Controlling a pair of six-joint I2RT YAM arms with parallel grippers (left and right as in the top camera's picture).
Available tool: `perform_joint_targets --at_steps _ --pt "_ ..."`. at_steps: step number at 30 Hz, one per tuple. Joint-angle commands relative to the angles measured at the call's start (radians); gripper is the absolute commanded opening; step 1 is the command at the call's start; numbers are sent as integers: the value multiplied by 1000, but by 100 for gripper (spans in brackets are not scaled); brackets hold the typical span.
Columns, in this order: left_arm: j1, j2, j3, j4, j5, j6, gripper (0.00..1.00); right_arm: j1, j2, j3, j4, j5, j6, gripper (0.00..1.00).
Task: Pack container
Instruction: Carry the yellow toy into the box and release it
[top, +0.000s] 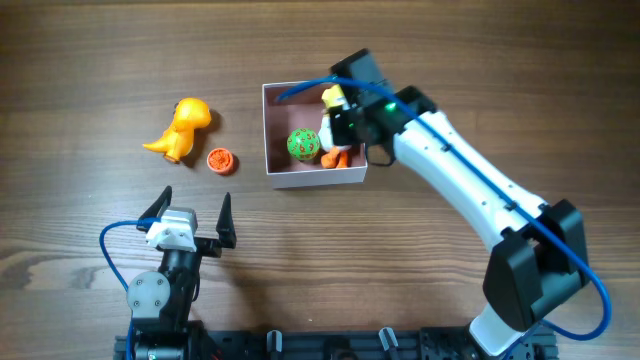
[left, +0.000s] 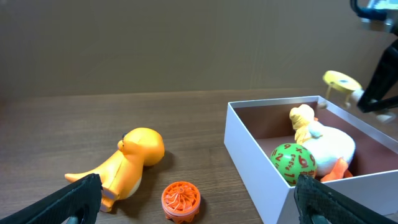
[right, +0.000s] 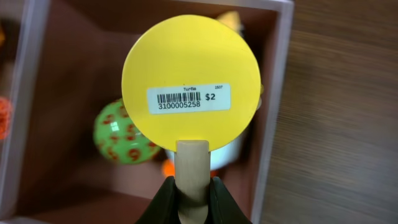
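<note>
The robot's right gripper needs to release the yellow round-topped toy in the container (top: 305, 121), just beyond the green numbered ball.
The container (top: 274, 98) is a white-walled box with a pinkish inside, also in the left wrist view (left: 249, 149) and the right wrist view (right: 277, 74). It holds a green numbered ball (top: 302, 145) and a white duck with orange feet (left: 329, 146) and a yellow hat and scarf (left: 303, 121). My right gripper (right: 193, 186) is shut on the wooden stem of a yellow round-topped toy (right: 191, 81) with a price label, held above the container's inside (top: 333, 97). My left gripper (top: 192, 212) is open and empty near the front of the table.
An orange dinosaur toy (top: 180, 128) lies left of the container. A small orange ridged wheel (top: 221, 160) sits beside it, between the dinosaur and the box, also in the left wrist view (left: 181, 200). The table is brown wood.
</note>
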Motion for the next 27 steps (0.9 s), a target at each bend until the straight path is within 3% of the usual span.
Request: perform_joint_targets --at_steps 1,6,19,27 --pt "-5 -7 -8 2 18 19 100 48 -26 20 35 60 -69 7" --pt "-5 -7 -8 2 18 19 100 70 -20 12 96 61 -116 9" --pt "-5 -7 -8 2 18 19 100 70 105 11 278 7 -82 9" --pt "-5 -7 -8 2 18 19 100 70 153 11 296 3 -82 9"
